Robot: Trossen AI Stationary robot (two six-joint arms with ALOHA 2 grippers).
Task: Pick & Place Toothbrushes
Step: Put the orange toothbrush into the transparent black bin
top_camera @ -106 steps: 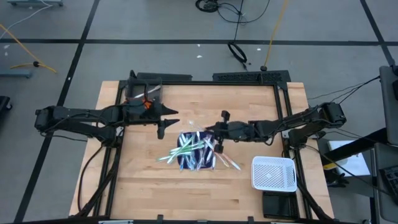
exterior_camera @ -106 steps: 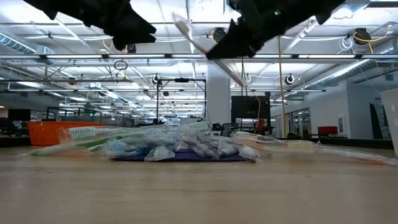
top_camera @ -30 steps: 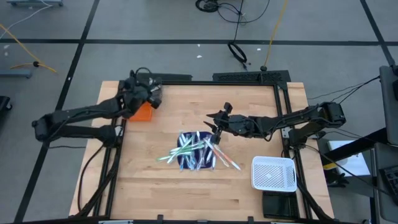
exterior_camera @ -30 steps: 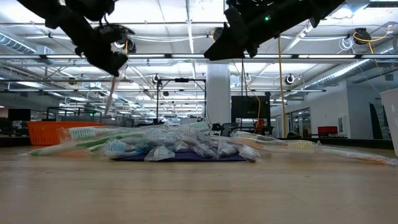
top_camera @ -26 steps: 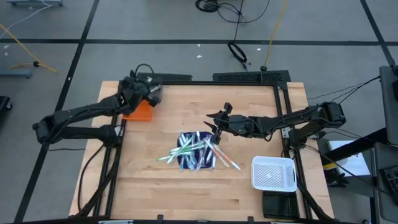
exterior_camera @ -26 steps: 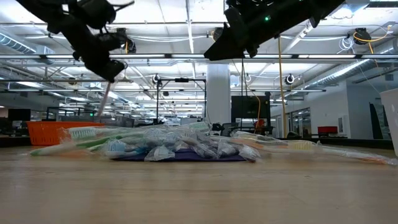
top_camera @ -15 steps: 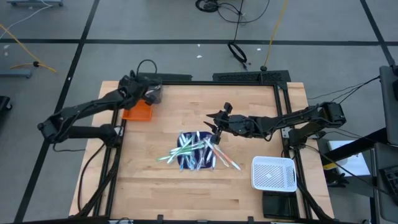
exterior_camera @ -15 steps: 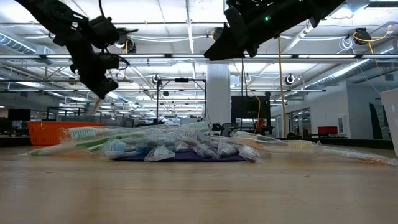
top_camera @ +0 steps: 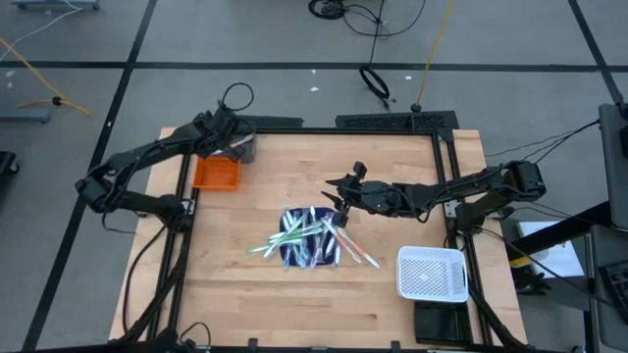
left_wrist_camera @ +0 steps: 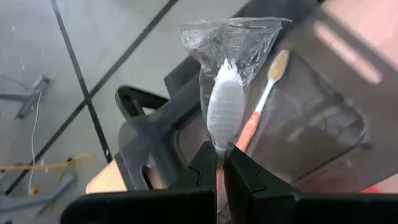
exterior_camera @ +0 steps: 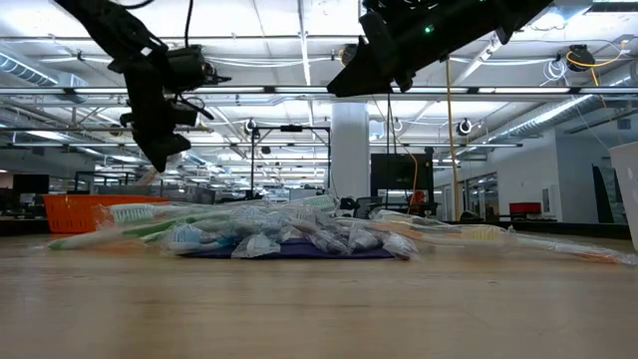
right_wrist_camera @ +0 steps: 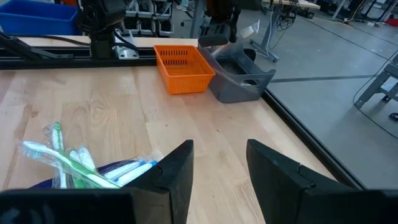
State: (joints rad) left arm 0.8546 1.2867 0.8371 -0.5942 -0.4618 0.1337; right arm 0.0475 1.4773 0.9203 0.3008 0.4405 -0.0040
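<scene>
The toothbrush with the orange handle point(top_camera: 365, 255) sticks out farthest from the dark blue mat toward the white basket. My right gripper should close on that handle next.
My left gripper point(left_wrist_camera: 219, 163) is shut on a white toothbrush in a clear wrapper point(left_wrist_camera: 225, 102), over the grey bin point(top_camera: 243, 149) at the table's far left corner. An orange-handled toothbrush point(left_wrist_camera: 261, 102) lies in that bin. The other toothbrushes point(top_camera: 309, 238), green, white, pink and blue, lie heaped on a dark blue mat point(top_camera: 294, 257) at the table's middle. My right gripper point(top_camera: 336, 192) hangs open above the heap's far right side, with nothing between its fingers point(right_wrist_camera: 177, 171). My left gripper pinches the wrapped toothbrush between its two fingers at the narrow end point(left_wrist_camera: 219, 144) next to the wide white part. The toothbrush sticks out past the fingertips, along the fingers. It hangs clear above the grey bin point(left_wrist_camera: 311, 124).
An orange basket point(top_camera: 216, 174) stands beside the grey bin, toward the near side. A white basket point(top_camera: 432, 273) sits at the near right. A black frame point(top_camera: 392, 122) borders the table's far edge. Bare wood lies near the front edge point(top_camera: 294, 304).
My left gripper has carried the wrapped toothbrush toward the table's far edge, from over the orange basket to over the grey bin, staying shut. The orange basket now shows whole in the high view.
</scene>
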